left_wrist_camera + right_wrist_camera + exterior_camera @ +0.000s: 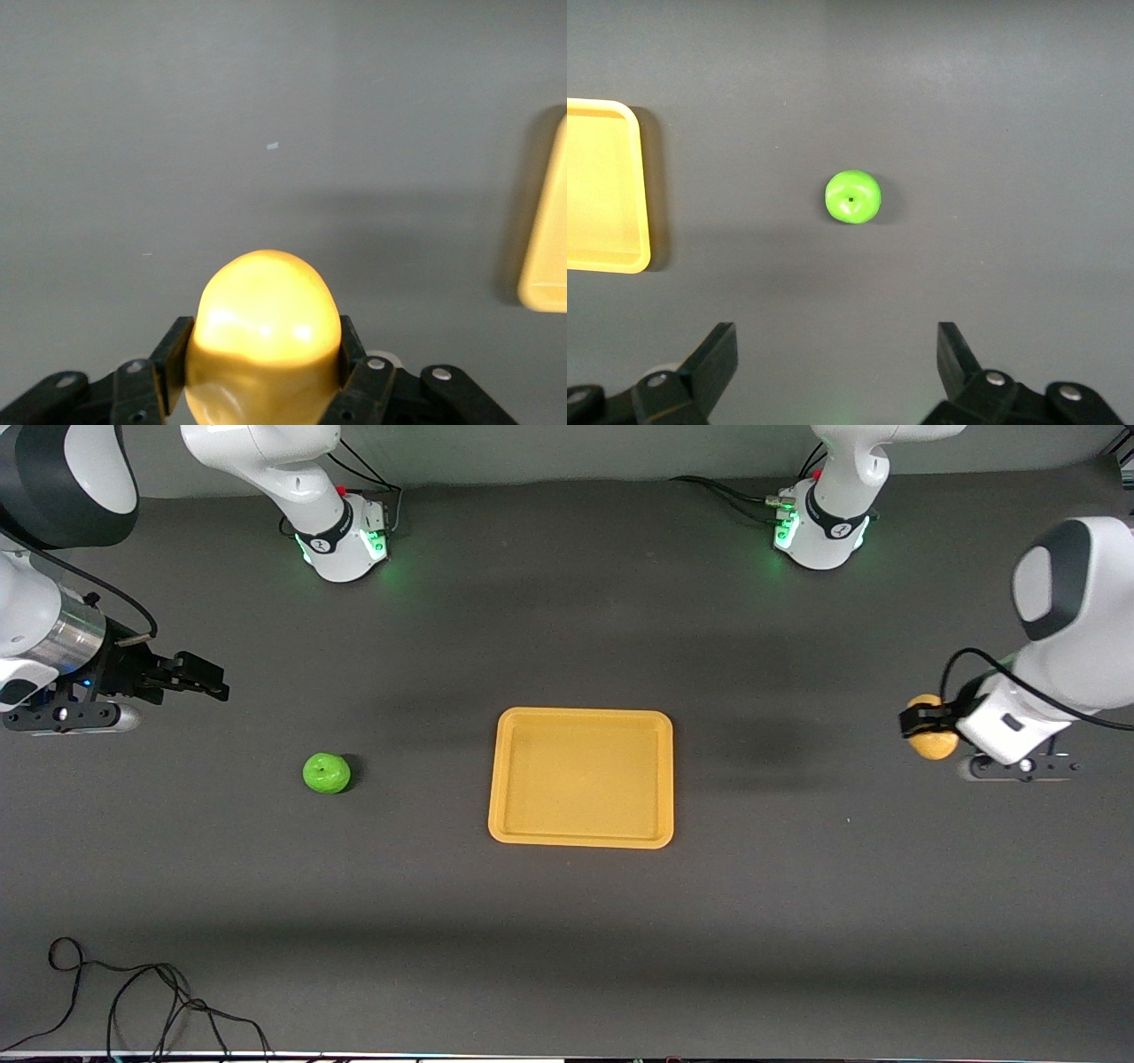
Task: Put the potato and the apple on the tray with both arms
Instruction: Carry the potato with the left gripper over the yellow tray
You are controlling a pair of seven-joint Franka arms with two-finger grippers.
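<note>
My left gripper will let go of the potato just off the middle of the yellow-orange tray [603, 785], toward the side where that gripper is now.
The yellow-tan potato [932, 737] is held in my left gripper [923, 720], which is shut on it above the table at the left arm's end; it shows at the bottom middle of the left wrist view [264, 341]. The green apple [327, 772] lies on the table between the tray and the right arm's end, and shows in the right wrist view [852, 197]. My right gripper [213, 682] is open and empty, up in the air over the table toward the right arm's end. The yellow-orange tray [505, 779] lies empty mid-table; its rim shows in the left wrist view [545, 266] and in the right wrist view [620, 257].
A black cable [133, 1001] lies looped near the table's front edge toward the right arm's end. The two arm bases [350, 540] [819, 531] stand along the table's back edge.
</note>
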